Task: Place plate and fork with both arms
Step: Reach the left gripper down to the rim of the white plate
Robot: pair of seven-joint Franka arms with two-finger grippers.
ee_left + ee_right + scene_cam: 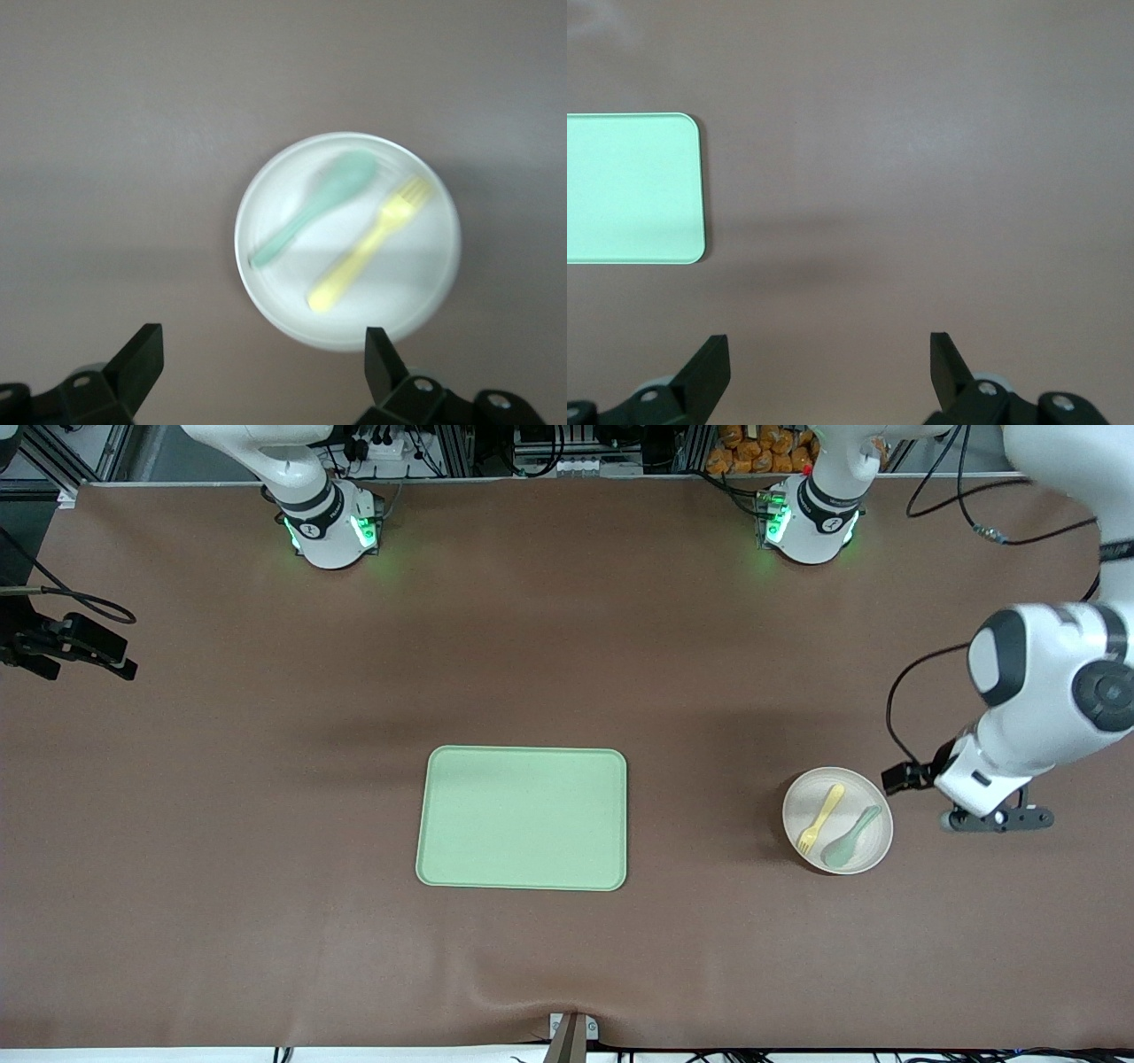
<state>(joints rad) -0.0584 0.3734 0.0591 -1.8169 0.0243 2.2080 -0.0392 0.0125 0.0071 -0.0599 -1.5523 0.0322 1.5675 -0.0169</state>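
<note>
The off-white plate's rim [890, 815] [237, 250], beside the end of the grey-green spoon's handle, is the next place for my left gripper to go and close.
The off-white plate [808, 799] lies on the brown table toward the left arm's end. On it lie the pale yellow fork [821, 818] and a grey-green spoon [850, 839] side by side. My left gripper [999, 820] is open and empty, over the bare table just beside the plate. In the left wrist view the plate [292, 301], the fork [368, 246] and the spoon [314, 208] show ahead of the open left gripper [263, 354]. My right gripper [89, 651] waits at the right arm's end of the table, open and empty [830, 359].
A rectangular light green tray [523, 817] lies mid-table, nothing on it; its corner shows in the right wrist view [629, 186]. A cable [895, 717] loops from the left arm's wrist above the plate. A small mount [571, 1032] sits at the table's near edge.
</note>
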